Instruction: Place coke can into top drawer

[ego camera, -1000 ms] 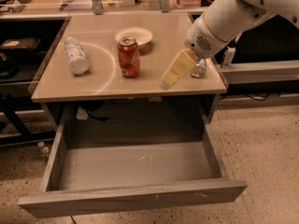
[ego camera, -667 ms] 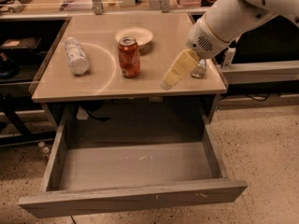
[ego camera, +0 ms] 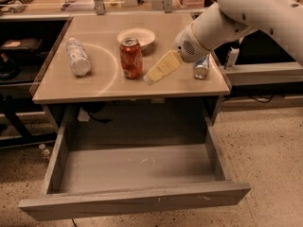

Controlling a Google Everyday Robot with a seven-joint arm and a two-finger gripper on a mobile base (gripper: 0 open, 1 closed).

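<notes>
I will next move my gripper to the upper part of the coke can [ego camera: 130, 51], just under the can's silver top, and close it there.
The coke can [ego camera: 131, 58] stands upright on the cabinet top [ego camera: 118, 91], a red-orange can with a silver top, just in front of a white bowl. My gripper [ego camera: 150, 76] hangs low over the cabinet top just right of the can, pointing down and left, with a small gap to it and holding nothing. The white arm reaches in from the upper right. The top drawer [ego camera: 135, 200] is pulled wide open below the cabinet top, and its grey inside holds nothing.
A clear white-labelled bottle [ego camera: 78, 56] lies on the left of the cabinet top. A white bowl [ego camera: 137, 36] sits behind the can. A blue-and-silver can [ego camera: 201, 66] lies at the right, under the arm. Dark shelving stands on both sides.
My gripper has moved left across the cabinet top, closing most of the gap to the coke can. The can, bottle and drawer have not moved.
</notes>
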